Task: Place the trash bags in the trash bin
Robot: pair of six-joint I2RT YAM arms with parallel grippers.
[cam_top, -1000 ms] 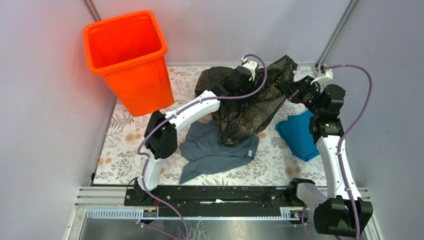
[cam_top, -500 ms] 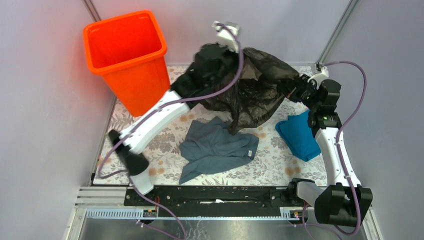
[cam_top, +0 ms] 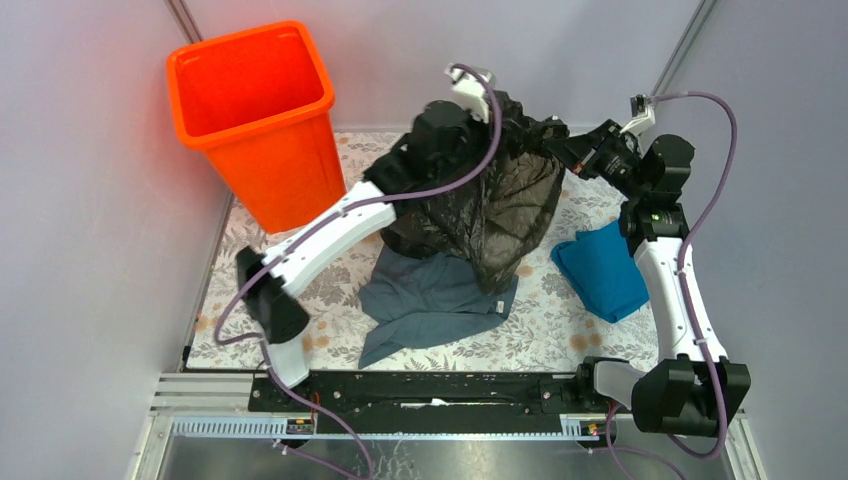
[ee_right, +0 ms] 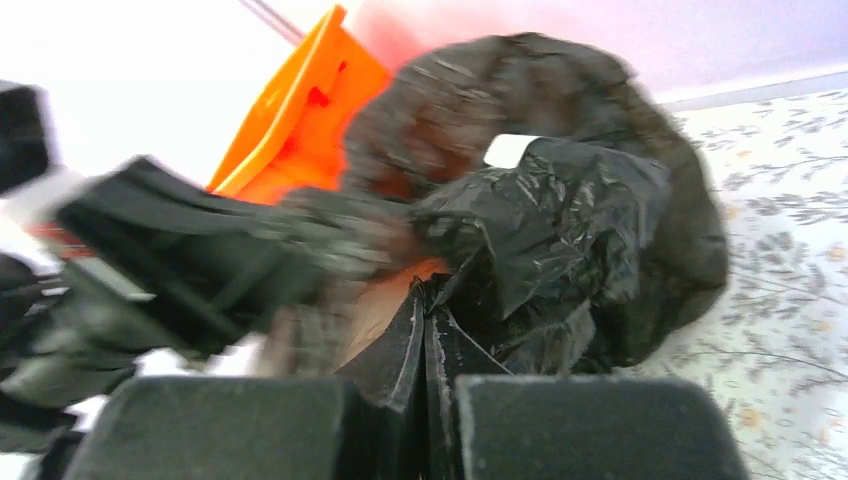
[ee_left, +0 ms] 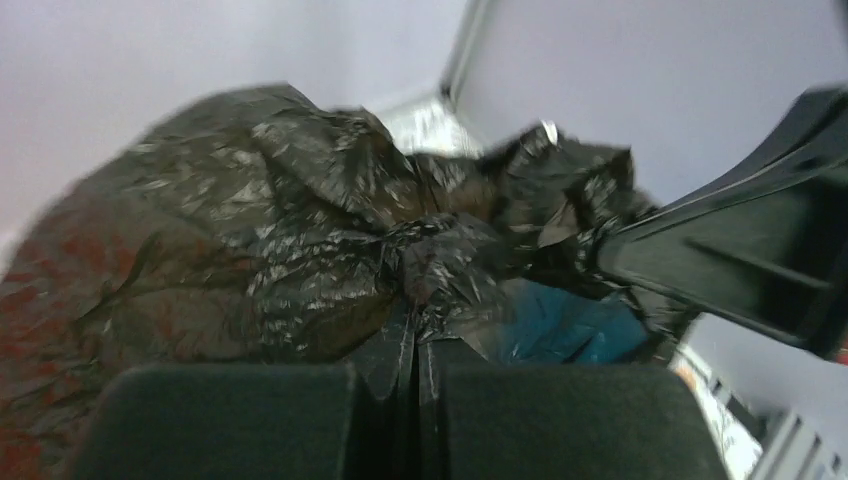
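With my right gripper on the trash bag's edge and the bin far away, I need to regrip closer to my left gripper (cam_top: 520, 165), freeing it to pull the bin nearer.
The black crinkled trash bag (cam_top: 490, 210) hangs lifted above the table's back middle, held between both arms. My left gripper (cam_top: 478, 118) is shut on its upper left edge; in the left wrist view the bag (ee_left: 300, 230) bunches between my closed fingers (ee_left: 415, 350). My right gripper (cam_top: 556, 150) is shut on the bag's upper right edge; in the right wrist view the bag (ee_right: 560, 220) is pinched between the fingers (ee_right: 425, 320). The orange trash bin (cam_top: 255, 120) stands upright at the back left, apart from the bag, and also shows in the right wrist view (ee_right: 290, 130).
A grey cloth (cam_top: 430, 300) lies on the floral table under the hanging bag. A blue folded cloth (cam_top: 600, 265) lies at the right by the right arm. Grey walls close in the back and sides.
Both grippers have risen with the bag, lifting it off the table. The left arm swung up and back; the right gripper moved up and left, stretching the bag's top between them.
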